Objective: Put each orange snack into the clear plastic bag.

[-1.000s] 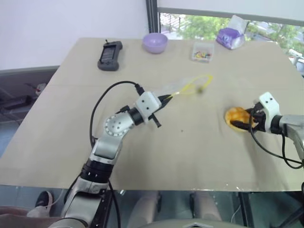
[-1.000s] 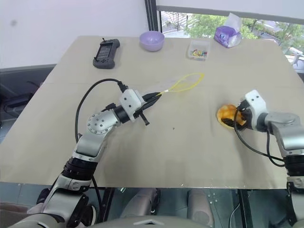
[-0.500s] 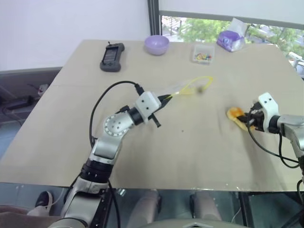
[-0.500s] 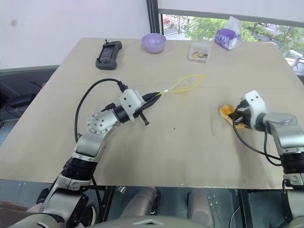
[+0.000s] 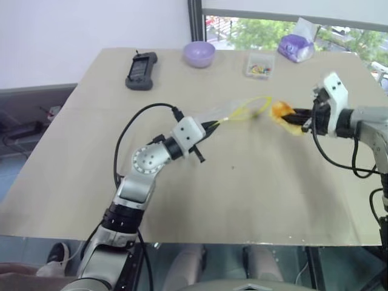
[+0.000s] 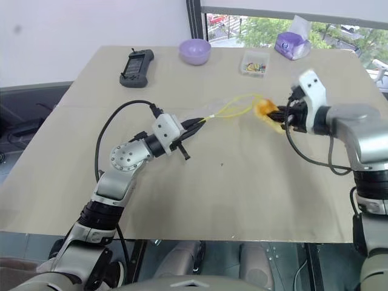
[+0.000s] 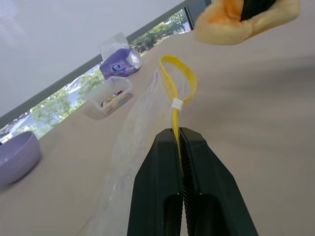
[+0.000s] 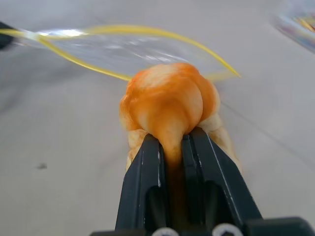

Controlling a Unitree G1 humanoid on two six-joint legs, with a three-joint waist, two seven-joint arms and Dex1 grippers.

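Next, my right gripper releases the orange snack inside the clear plastic bag (image 5: pixel 239 117) (image 8: pixel 118 51), just past the yellow-rimmed opening of the bag. The snack hangs beside the bag's mouth now.
The orange snack (image 5: pixel 281 111) hangs squeezed in my right gripper (image 5: pixel 293 118), lifted off the table just right of the bag's mouth. From the right wrist, the snack (image 8: pixel 170 105) bulges out past both black fingers (image 8: pixel 145 172), with the yellow-rimmed opening right behind it. The clear plastic bag (image 5: pixel 233 111) is held up by its yellow seal strip (image 7: pixel 175 93) in my left gripper (image 5: pixel 212 125), which is shut on that strip. The bag's mouth (image 6: pixel 239 103) gapes toward the snack.
Along the far edge stand a black handset (image 5: pixel 140 70), a purple bowl (image 5: pixel 199 54), a small clear box of coloured bits (image 5: pixel 259 66) and a purple tissue pack (image 5: pixel 296 46). Bare tan table (image 5: pixel 242 194) stretches in front of both arms.
My right gripper shut on the snack, lifted it off the table and carried it left and up to the bag's mouth. The left gripper and bag stayed put.
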